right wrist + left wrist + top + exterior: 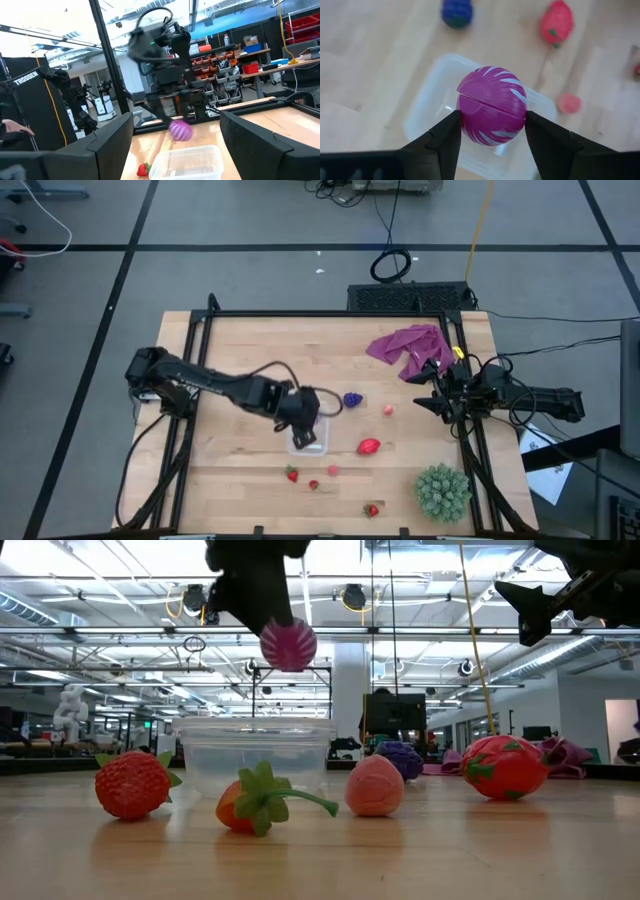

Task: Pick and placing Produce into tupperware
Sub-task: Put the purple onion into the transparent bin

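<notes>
Next, I let go of the purple-pink round piece with my left gripper on the empty bottom of the clear tupperware [306, 437] [473, 119].
My left gripper [492, 119] is shut on the purple-pink round piece [492, 105], a striped ball. It hangs over the clear tupperware [312, 442], which stands on the table near its middle. In the low view the ball [288, 645] is well above the container's rim [255, 723]. The purple grape bunch [352, 399], a small pink piece [388, 410], the larger red piece [369, 446] and the strawberries [292, 475] lie on the wood around it. My right gripper [428, 402] waits, open, at the table's right edge. My left gripper pinches the round piece between its two fingers [447, 140], one on each opposite side of the ball [466, 122]. The fingers come from above, pointing down. The ball is lifted clear, over the open tupperware [427, 100].
A spiky green ball-shaped plant [443, 490] stands at the near right corner. A purple-pink cloth [410, 348] lies crumpled at the far right. More strawberries [372, 509] and a pink piece [333, 471] lie near the front edge. Bare wood stretches over the far left.
</notes>
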Controlling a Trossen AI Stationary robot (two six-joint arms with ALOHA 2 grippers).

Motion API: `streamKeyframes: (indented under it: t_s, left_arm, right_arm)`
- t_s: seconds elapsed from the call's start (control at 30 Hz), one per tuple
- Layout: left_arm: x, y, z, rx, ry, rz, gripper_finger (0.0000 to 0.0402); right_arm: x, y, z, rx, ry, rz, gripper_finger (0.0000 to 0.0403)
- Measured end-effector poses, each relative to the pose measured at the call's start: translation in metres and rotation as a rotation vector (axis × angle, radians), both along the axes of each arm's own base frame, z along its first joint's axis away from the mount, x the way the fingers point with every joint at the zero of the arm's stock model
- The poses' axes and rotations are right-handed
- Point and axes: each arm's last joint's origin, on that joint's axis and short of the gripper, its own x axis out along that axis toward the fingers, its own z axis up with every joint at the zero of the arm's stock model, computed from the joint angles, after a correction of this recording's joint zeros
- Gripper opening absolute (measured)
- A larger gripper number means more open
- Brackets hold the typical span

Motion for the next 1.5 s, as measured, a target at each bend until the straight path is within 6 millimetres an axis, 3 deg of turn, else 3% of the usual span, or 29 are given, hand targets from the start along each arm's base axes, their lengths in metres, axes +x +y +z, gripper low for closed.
streamKeyframes:
  t_s: [0.2, 0.5, 0.7, 1.03, 1.5]
  left_arm:
    - [0.000, -0.016, -0.010, 0.074, 0.019, -0.006, 0.0202]
    - [0.009, 0.005, -0.034, 0.115, 0.139, 0.037, 0.0202]
    - [0.012, 0.007, -0.050, 0.088, 0.227, 0.024, 0.0202]
    - [0.013, 0.007, -0.051, 0.087, 0.222, 0.018, 0.0202]
    - [0.006, 0.019, -0.085, 0.066, 0.234, 0.038, 0.0202]
  right_arm:
    - [0.000, 0.000, 0.000, 0.001, 0.000, 0.000, 0.0290]
    - [0.000, 0.000, 0.000, 0.051, 0.010, 0.012, 0.0290]
    - [0.002, 0.000, -0.001, 0.048, 0.024, 0.011, 0.0290]
    - [0.003, 0.000, -0.001, 0.051, 0.027, 0.012, 0.0290]
    - [0.003, 0.000, -0.001, 0.052, 0.026, 0.012, 0.0290]
